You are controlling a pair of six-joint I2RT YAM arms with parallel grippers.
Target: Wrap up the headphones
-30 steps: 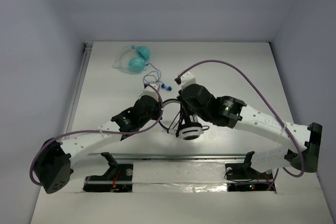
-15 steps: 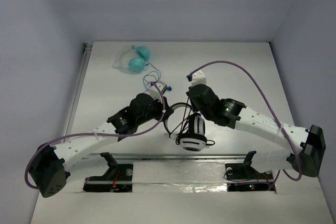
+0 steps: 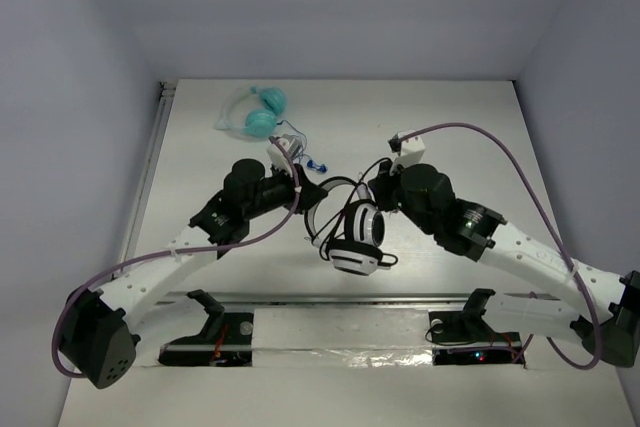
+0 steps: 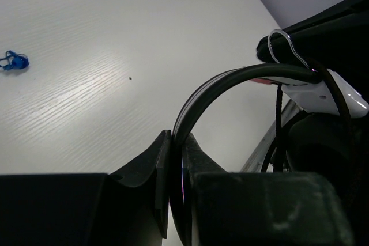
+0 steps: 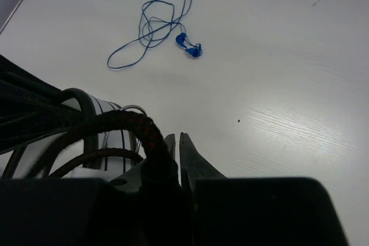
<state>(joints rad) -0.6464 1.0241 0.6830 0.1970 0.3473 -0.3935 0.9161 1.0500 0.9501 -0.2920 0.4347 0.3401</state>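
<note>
Next, my left gripper lets go of the black-and-white headphones on the open middle of the table (image 3: 380, 185), a bit to the right of the blue-wired earbuds.
The black-and-white headphones (image 3: 357, 239) hang between my two grippers at the table's middle, with the earcups toward the near side. My left gripper (image 3: 300, 193) is shut on the black headband (image 4: 230, 82), which arcs up out of its jaws (image 4: 176, 137). A white earcup (image 4: 326, 93) shows at the right of the left wrist view. My right gripper (image 3: 380, 183) is just right of the headband. In the right wrist view it (image 5: 177, 137) is shut, and the braided black-and-red cable (image 5: 128, 123) loops over its left finger and down into the jaws. The plug is hidden.
Teal headphones (image 3: 262, 113) lie at the far left. Blue-wired earbuds (image 3: 318, 165) lie just beyond my left gripper, and they also show in the right wrist view (image 5: 187, 44). Walls close the table at the back and sides. A metal rail (image 3: 350, 299) runs along the near edge.
My right gripper has pulled back and to the right, off the earcups, drawing the cable with it. My left gripper has risen with the headband. The earcups now show fully.
</note>
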